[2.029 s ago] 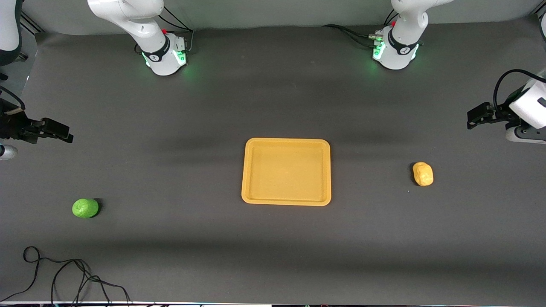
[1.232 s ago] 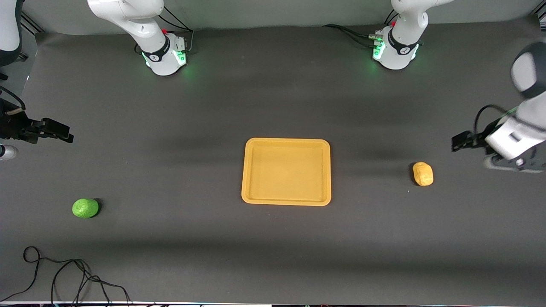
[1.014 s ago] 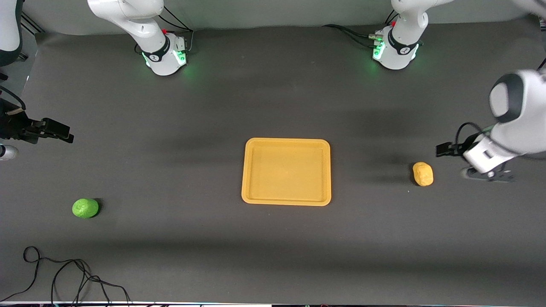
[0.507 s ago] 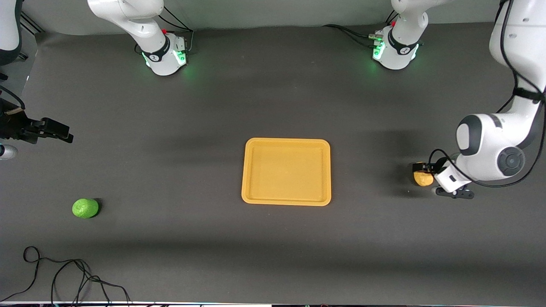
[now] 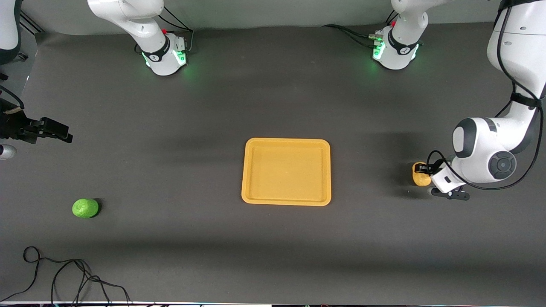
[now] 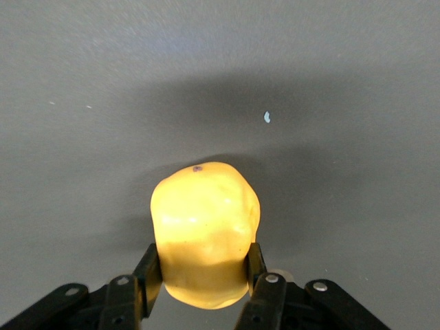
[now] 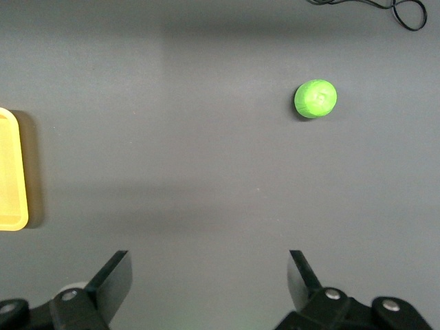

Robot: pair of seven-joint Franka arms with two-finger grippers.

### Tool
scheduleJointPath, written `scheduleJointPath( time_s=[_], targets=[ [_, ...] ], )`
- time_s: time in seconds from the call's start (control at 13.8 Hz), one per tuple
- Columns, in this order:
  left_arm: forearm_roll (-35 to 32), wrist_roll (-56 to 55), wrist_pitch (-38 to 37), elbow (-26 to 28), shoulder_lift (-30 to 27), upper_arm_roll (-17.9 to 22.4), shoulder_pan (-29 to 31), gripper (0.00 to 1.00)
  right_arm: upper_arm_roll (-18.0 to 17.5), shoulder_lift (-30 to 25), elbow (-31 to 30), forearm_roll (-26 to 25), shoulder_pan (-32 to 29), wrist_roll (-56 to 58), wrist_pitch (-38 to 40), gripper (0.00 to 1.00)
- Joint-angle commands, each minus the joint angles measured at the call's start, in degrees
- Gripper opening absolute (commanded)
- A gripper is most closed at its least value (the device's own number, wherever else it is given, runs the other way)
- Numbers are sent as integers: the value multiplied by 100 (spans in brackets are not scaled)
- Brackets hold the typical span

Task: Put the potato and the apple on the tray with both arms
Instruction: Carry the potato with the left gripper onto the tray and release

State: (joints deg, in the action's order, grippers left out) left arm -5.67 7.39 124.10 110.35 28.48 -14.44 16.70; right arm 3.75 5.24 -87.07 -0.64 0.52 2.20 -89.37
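Note:
My left gripper is going to let go of the potato in the tray (image 5: 320,169), next to the middle of the short edge nearest that gripper.
The yellow-tan potato (image 5: 418,175) lies on the dark table toward the left arm's end, beside the tray. My left gripper (image 5: 425,172) is down on it. In the left wrist view both fingers (image 6: 148,269) press against the sides of the potato (image 6: 205,227), so my left gripper (image 6: 204,271) is shut on it. The green apple (image 5: 85,208) lies toward the right arm's end, nearer the front camera than the tray. My right gripper (image 5: 59,131) waits open and empty above that end; its wrist view shows the apple (image 7: 315,98) well off from the right gripper (image 7: 206,275). The yellow-orange tray (image 5: 286,141) sits empty mid-table.
A black cable (image 5: 64,277) loops on the table near the front edge at the right arm's end, also in the right wrist view (image 7: 402,10). The two arm bases (image 5: 164,55) (image 5: 394,51) stand along the table's back edge.
My left arm has swung in from the table's end and come down onto the potato, and its fingers now sit against the potato's sides. The right arm, apple and tray have not moved.

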Motion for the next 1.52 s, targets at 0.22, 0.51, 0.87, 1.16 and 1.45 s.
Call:
scheduleJointPath(
  time_s=[0.22, 0.51, 0.87, 1.16, 1.45],
  targets=[
    [731, -1998, -1986, -1549, -440, -436, -736, 33, 47, -58, -12, 99, 54, -18, 51, 100],
    [884, -3882, -1443, -1973, 103, -446, -2124, 32, 117, -67, -179, 99, 36, 43, -19, 100],
    [770, -4491, -739, -1929, 868, -402, -3154, 31, 1222, 126, -469, 117, 10, 1868, -888, 100],
    [444, -4596, -493, -1921, 1142, -393, -3164, 38, 1734, 503, -425, 546, -87, 2610, -1258, 100],
    [374, -4623, -273, -1947, 1142, -402, -3182, 100, 1743, 1319, -434, 783, -104, 2636, -2074, 100]
  ],
)
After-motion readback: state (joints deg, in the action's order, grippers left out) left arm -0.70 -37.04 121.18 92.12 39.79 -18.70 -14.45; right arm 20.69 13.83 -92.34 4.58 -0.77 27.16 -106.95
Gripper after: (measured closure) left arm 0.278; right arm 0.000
